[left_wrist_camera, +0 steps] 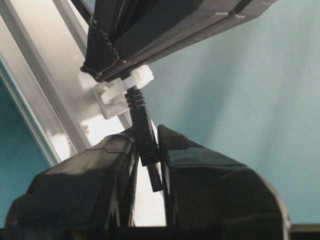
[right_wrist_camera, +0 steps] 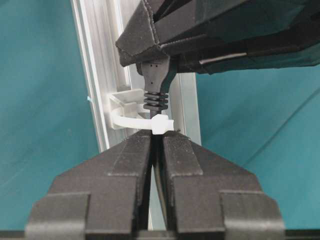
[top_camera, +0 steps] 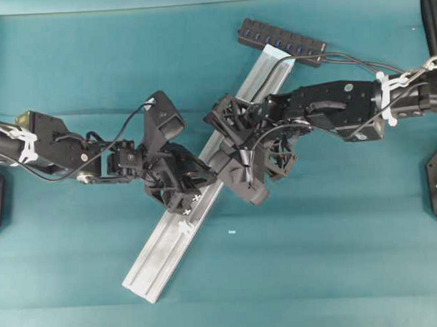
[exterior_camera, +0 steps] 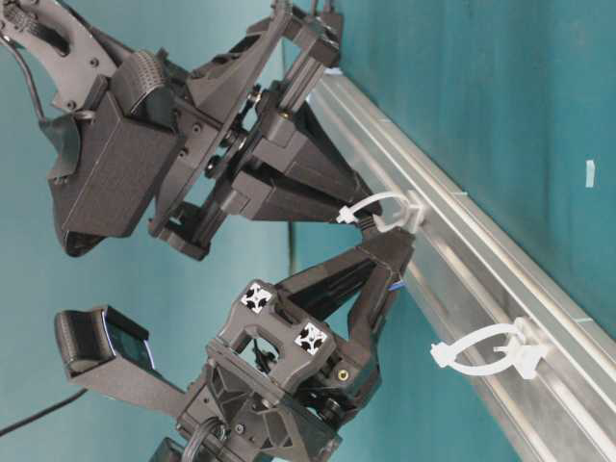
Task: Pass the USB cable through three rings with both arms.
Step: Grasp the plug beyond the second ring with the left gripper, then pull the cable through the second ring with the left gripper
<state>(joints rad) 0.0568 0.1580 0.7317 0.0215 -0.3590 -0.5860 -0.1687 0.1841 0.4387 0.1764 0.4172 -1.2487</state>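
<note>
My right gripper will open from its grip on the cord behind the ring while my left gripper pulls the plug onward, then take the cord (right_wrist_camera: pixel 156 112) beside the plug.
In the left wrist view, the black plug of the USB cable (left_wrist_camera: pixel 143 125) sticks out through a white ring (left_wrist_camera: pixel 138 79), and my left gripper (left_wrist_camera: pixel 146 134) is shut on it. In the right wrist view, my right gripper (right_wrist_camera: pixel 157 137) is shut on the thin cord just behind that same ring (right_wrist_camera: pixel 160 123), with the plug (right_wrist_camera: pixel 155 85) beyond it. Both grippers meet over the silver rail (top_camera: pixel 164 251). A second ring (exterior_camera: pixel 486 352) stands empty further along the rail.
The black hub (top_camera: pixel 280 40) lies at the far end of the rail, and its cord runs down to the right arm. The rail crosses the teal table diagonally. Both wrist cameras crowd the middle.
</note>
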